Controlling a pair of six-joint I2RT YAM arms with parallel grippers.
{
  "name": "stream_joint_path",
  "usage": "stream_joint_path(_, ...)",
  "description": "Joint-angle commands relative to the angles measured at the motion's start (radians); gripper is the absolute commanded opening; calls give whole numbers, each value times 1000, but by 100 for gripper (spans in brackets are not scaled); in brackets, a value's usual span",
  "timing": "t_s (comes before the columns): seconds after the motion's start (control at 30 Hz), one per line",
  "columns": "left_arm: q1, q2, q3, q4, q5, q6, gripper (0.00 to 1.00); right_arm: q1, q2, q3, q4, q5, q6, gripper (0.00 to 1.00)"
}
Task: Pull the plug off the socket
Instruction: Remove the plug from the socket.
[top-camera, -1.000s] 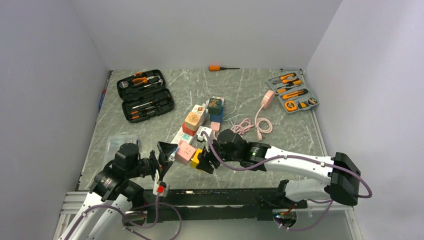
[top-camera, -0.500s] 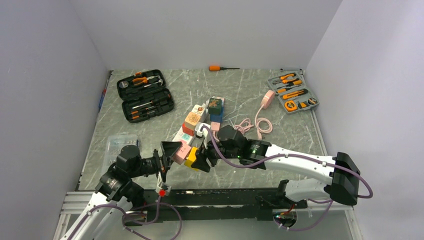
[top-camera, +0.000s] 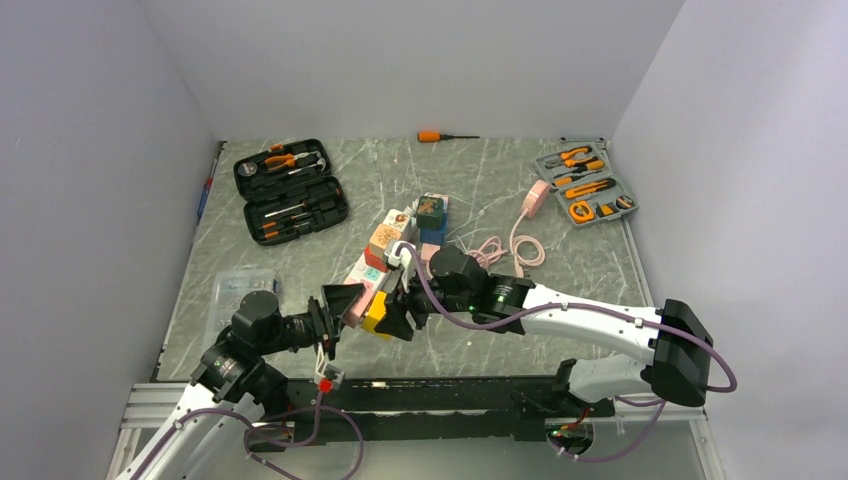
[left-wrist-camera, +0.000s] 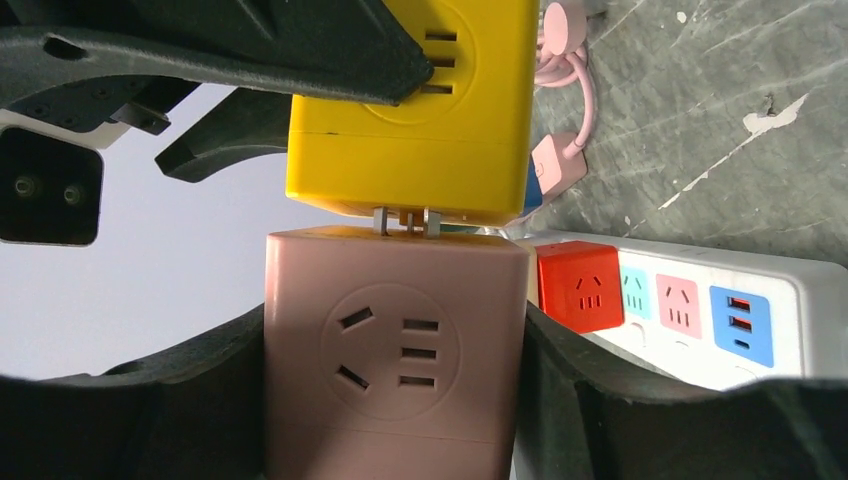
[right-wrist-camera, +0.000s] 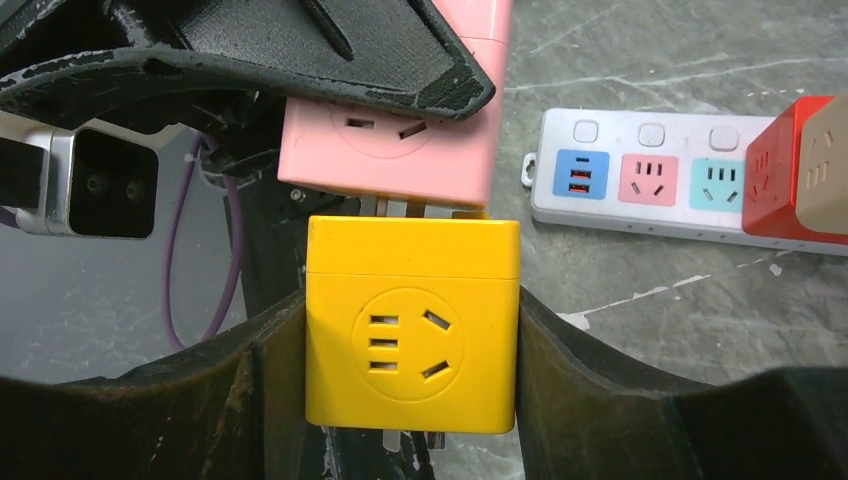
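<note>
My right gripper will release the yellow cube plug on the bare table (top-camera: 555, 302) in front of the coiled pink cable. The plug is now held off the table.
My left gripper (top-camera: 338, 306) is shut on a pink cube plug (left-wrist-camera: 395, 360), its fingers (left-wrist-camera: 180, 410) pressed on both sides. My right gripper (top-camera: 398, 316) is shut on a yellow cube socket (right-wrist-camera: 412, 335). The two cubes are held off the table, end to end. Metal prongs (left-wrist-camera: 405, 220) show in a narrow gap between them, still entering the yellow cube; they also show in the right wrist view (right-wrist-camera: 400, 207). In the top view the pink cube (top-camera: 353, 304) sits left of the yellow cube (top-camera: 377, 313).
A white power strip (left-wrist-camera: 800, 330) lies on the table with a red cube (left-wrist-camera: 580, 285) and other cubes (top-camera: 385, 240) plugged in. Pink cable (top-camera: 520, 240), black tool case (top-camera: 290, 192), grey tool case (top-camera: 585, 183), orange screwdriver (top-camera: 440, 135), clear box (top-camera: 240, 285).
My right gripper has shifted a little to the left with the joined cubes, and my left gripper a little to the right. The right arm has reached further left. The left gripper has closed on the pink cube; the right grip is unchanged.
</note>
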Motion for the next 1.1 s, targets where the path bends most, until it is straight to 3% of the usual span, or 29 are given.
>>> stream_joint_path(0.0, -15, -1, -1, 20, 58, 102, 0, -20, -11, 78, 61, -35, 29, 0)
stream_joint_path(0.3, -14, 128, 27, -60, -194, 143, 0, -51, -127, 4, -178, 9, 67, 0)
stream_joint_path(0.6, -4, 202, 15, 103, -404, 18, 0, -51, -283, -106, -321, 118, 122, 0)
stream_joint_path(0.73, 12, 183, 25, 87, -386, -4, 0, -55, -316, -106, -403, 226, 159, 0)
stream_joint_path(0.83, 12, 153, 23, 61, -331, 5, 0, -85, -323, -89, -467, 428, 214, 0)
stream_joint_path(0.97, 11, 137, 43, -21, -258, -22, 0, -237, -301, -55, -612, 665, 377, 0)
stream_joint_path(1.07, 10, 139, 67, -111, -217, -29, 0, -401, -293, -51, -701, 738, 500, 0)
